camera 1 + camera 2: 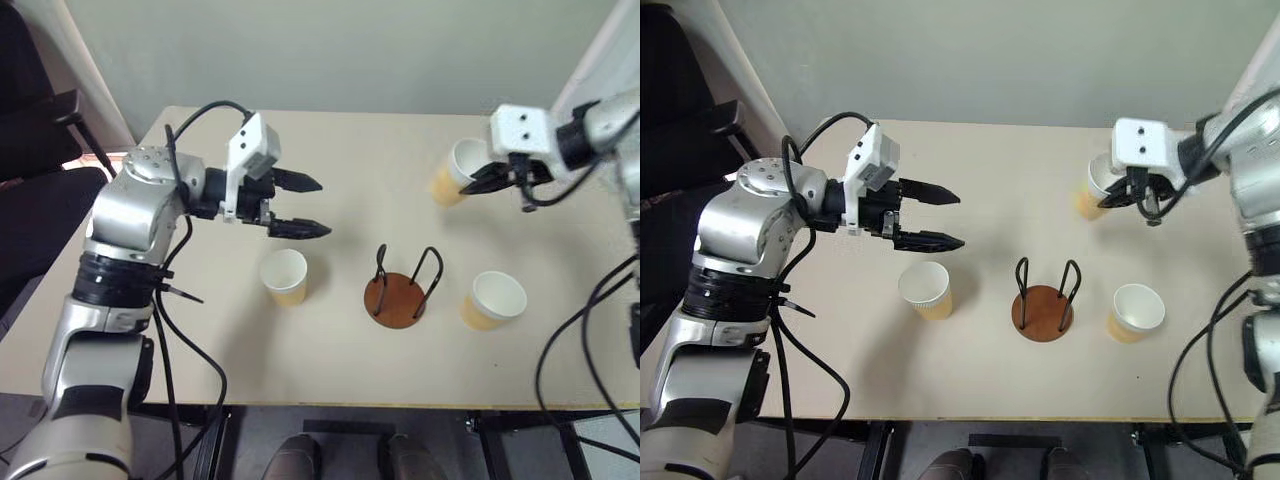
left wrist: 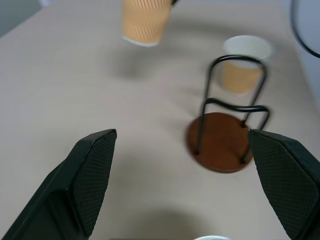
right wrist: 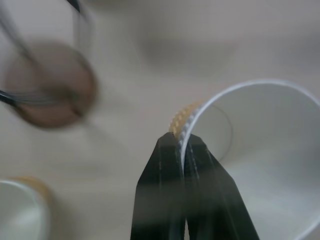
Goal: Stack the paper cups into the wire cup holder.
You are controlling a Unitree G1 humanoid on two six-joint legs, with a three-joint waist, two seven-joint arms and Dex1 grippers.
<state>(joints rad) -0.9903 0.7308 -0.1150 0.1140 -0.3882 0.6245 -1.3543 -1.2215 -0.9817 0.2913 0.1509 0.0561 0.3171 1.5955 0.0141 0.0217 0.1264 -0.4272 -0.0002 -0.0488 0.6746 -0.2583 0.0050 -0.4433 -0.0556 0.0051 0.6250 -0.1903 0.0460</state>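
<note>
The robot's right gripper needs to release the tan paper cup on the holder's brown disc (image 1: 396,297) (image 3: 51,85) between the holder's black loops.
My right gripper (image 1: 482,181) is shut on the rim of a tan paper cup (image 1: 456,173) and holds it tilted in the air over the table's far right; the right wrist view shows the fingers (image 3: 182,165) pinching the cup's wall (image 3: 260,165). A second paper cup (image 1: 285,277) stands left of the wire cup holder (image 1: 402,291), a third (image 1: 492,300) to its right. The holder's brown disc and black loops are empty. My left gripper (image 1: 308,206) hovers open above the left cup.
The beige table (image 1: 330,150) has bare surface behind the holder and along the front edge. A dark chair (image 1: 35,150) stands off the table's left side. Cables hang from both arms.
</note>
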